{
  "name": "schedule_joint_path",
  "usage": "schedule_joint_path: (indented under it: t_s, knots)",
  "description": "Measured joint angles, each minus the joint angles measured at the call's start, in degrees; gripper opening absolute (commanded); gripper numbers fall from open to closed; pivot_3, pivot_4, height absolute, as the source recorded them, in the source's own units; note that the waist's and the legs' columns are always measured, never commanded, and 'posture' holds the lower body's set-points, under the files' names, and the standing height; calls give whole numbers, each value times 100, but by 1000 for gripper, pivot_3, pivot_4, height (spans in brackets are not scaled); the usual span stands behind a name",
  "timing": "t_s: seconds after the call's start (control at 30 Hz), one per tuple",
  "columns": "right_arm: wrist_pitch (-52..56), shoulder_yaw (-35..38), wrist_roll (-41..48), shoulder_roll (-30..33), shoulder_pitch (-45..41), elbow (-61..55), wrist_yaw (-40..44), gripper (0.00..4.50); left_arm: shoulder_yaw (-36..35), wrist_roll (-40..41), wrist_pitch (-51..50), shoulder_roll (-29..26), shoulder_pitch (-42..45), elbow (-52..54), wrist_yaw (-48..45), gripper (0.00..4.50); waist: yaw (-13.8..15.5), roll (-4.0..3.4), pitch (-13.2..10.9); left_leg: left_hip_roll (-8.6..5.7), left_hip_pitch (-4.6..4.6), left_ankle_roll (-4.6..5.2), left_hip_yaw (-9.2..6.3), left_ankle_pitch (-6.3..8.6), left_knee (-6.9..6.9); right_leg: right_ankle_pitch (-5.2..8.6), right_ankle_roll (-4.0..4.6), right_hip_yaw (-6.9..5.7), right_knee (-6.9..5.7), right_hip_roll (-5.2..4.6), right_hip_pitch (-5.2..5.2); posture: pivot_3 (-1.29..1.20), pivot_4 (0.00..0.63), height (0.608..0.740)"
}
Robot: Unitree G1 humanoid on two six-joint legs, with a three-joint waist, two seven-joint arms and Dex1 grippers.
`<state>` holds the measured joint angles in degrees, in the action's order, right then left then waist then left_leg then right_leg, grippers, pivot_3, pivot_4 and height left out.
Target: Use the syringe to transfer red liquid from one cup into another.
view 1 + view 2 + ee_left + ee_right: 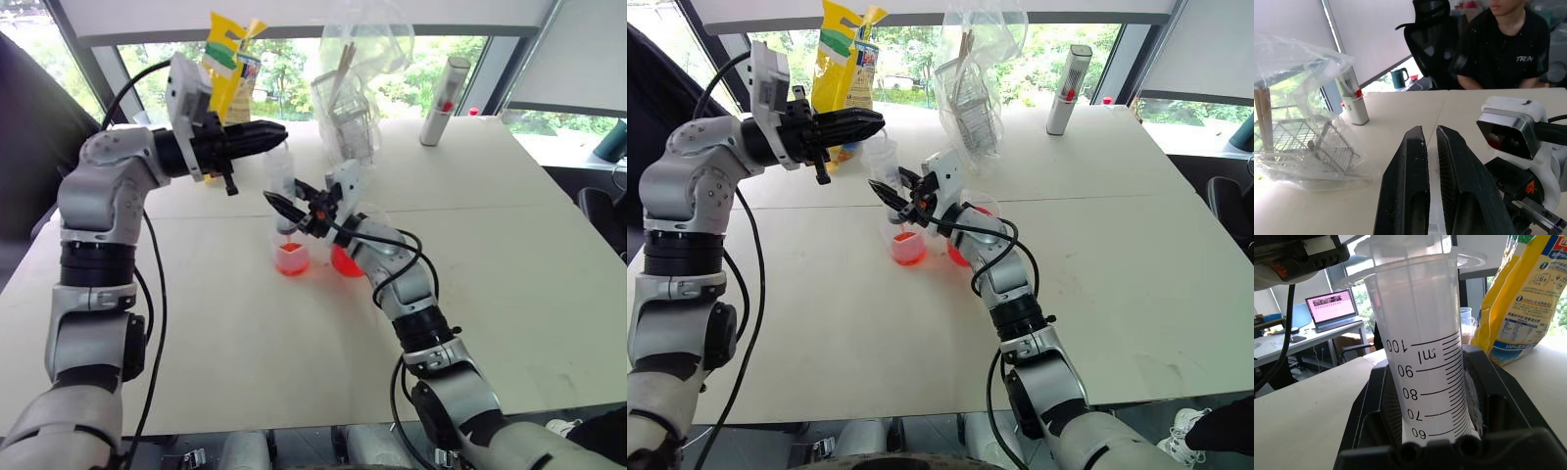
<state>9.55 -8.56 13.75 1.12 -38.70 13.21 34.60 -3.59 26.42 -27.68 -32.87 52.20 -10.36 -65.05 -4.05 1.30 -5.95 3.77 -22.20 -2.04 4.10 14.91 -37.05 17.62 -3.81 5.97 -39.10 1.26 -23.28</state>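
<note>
Next, my right gripper lets go of the syringe on the table [427, 257] beside the larger cup, on the side that faces away from the smaller cup.
The syringe [282, 178] stands upright over the smaller cup [292, 258], which holds red liquid [906, 250]. My right gripper [283, 207] is shut on the syringe's barrel; in the right wrist view the printed marks [1425, 382] show between its black fingers [1369, 411]. My left gripper [277, 130] reaches in level from the left, shut, its fingers [1410, 186] lying across the top of the white plunger. Whether it grips the plunger I cannot tell. The larger cup [343, 260], also with red liquid, stands just right of the smaller one, partly hidden by my right arm.
A clear plastic bag with a wire basket [348, 108] and a yellow bag [230, 59] stand behind the syringe. A grey cylinder with a red mark [443, 101] stands at the far right. A seated person [1508, 49] is off the right side of the table.
</note>
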Motion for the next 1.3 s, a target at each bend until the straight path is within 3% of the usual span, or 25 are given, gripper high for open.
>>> schedule_joint_path:
  t_s: [0.2, 0.33, 0.53, 0.73, 0.9, 1.03, 1.3]
  knots:
    - [273, 0, 0, 31, 0, -151, -4, 1357, 0, -15, 50, 34, -42, 28, 32, 39, 1, -4, -4, 0, 0, 0, 0, 0, 1, 0, 0, 0, 2, 1, 0, 0, 150, 739]
    - [394, 155, 112, 11, -19, -383, -150, 1357, 61, 33, -112, 102, 17, -93, 30, 1611, 4, -13, -12, -2, -1, 0, -1, 0, 2, 0, 0, 1, 5, 0, 0, 0, 150, 739]
    - [424, 283, 260, -60, -35, -806, -204, 1357, 57, 59, -449, 168, 122, -393, 146, 4420, -8, -15, -33, 0, -6, 1, -7, 0, 5, 1, 0, 1, 10, 3, -5, 0, 150, 739]
    - [514, 208, 327, -132, -39, -981, -247, 1357, -11, 233, -557, 141, 312, -499, 198, 4420, 1, -15, -38, 0, -11, 1, -26, 1, 5, 1, 0, -1, 12, 2, -7, 0, 150, 739]
    - [973, 62, 357, -139, -45, -1089, -385, 1357, -39, 294, -551, -611, 9, -280, -216, 4420, -28, -19, -42, 5, -11, 1, -33, 1, 17, 7, 11, 1, 12, 6, -14, 0, 150, 739]
    - [1771, 481, 511, 367, -334, -1133, -628, 1357, -227, 316, -595, -938, -440, -141, -349, 4420, 35, -11, -54, 4, -19, 0, -41, 0, 14, 8, 13, -7, 14, -8, -12, 0, 150, 739]
    - [3730, 1361, 985, 1686, -1600, -1490, -1005, 1357, -209, 533, -673, -825, -884, 302, -429, 4420, 33, -11, -69, 2, -23, 1, -45, 0, 27, 9, 14, -9, 39, -9, -10, 0, 150, 739]
